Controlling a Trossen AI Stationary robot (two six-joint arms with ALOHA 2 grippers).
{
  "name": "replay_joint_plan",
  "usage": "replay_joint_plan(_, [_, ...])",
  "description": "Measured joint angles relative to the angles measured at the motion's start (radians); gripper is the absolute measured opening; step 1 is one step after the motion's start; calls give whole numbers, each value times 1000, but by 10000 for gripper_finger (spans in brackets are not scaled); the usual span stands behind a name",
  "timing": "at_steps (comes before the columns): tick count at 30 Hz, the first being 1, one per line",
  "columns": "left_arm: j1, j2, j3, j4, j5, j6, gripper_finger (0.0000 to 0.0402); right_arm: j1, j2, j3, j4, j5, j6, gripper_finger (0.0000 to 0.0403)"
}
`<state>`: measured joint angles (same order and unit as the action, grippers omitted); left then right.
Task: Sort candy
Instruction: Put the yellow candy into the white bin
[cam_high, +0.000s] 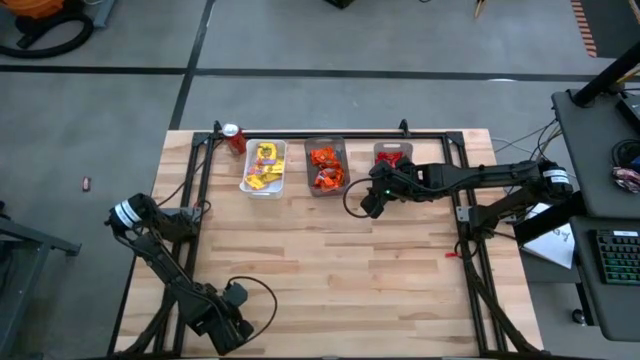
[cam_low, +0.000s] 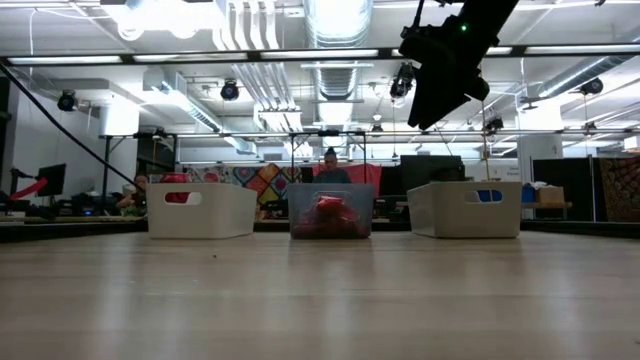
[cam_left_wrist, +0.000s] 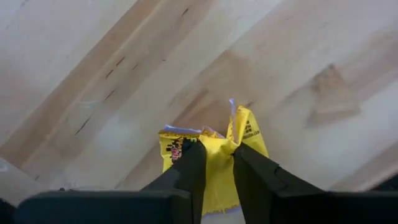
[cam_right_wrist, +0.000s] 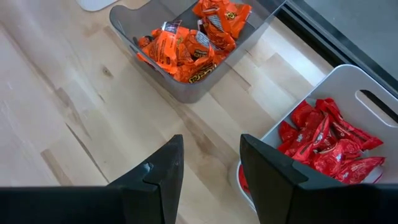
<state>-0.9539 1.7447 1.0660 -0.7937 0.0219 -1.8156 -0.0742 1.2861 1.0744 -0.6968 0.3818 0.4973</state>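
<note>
The yellow candy packet will go down on top of the other packets in the white bin (cam_high: 267, 170), where I will let it go with my left gripper.
A yellow candy packet (cam_left_wrist: 250, 129) is held in the air above the front left part of the wooden table. My left gripper (cam_left_wrist: 217, 152) points down over it and is shut on it; in the high view this gripper (cam_high: 228, 322) hides the packet. My right gripper (cam_right_wrist: 211, 149) hangs open and empty above the table (cam_high: 330, 260), between the orange candy bin (cam_right_wrist: 186, 50) and the red candy bin (cam_right_wrist: 329, 146). Along the far edge stand the bins of yellow candy (cam_high: 265, 166), orange candy (cam_high: 327, 166) and red candy (cam_high: 392, 155). My left gripper pinches the yellow packet around its middle (cam_left_wrist: 217, 171) between its two fingers, coming from above and pointing down. The wrapper bunches and stands up between the fingertips (cam_left_wrist: 194, 155). The packet hangs clear of the table.
A red soda can (cam_high: 235, 138) stands at the far edge, left of the yellow bin. A black frame (cam_high: 200, 200) runs along the table's left, far and right sides. The wide middle of the table lies between the two arms. My right arm (cam_low: 445, 60) hangs high in the low view.
</note>
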Motion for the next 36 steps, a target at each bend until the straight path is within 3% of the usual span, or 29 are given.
replay_joint_plan(8, [2,-72,0,-4,-88,30,41,0,0,0,0,0,-13,150])
replay_joint_plan(13, [35,-141,0,-9,-237,113,40,0,0,0,0,-1,-27,150])
replay_joint_plan(19, [151,-253,0,-60,-461,351,40,0,0,0,0,0,-35,150])
replay_joint_plan(29, [563,-427,0,-204,-636,945,40,0,0,0,0,0,-39,150])
replay_joint_plan(36, [1004,-491,-1,-162,-660,1323,40,0,0,0,0,0,-38,150])
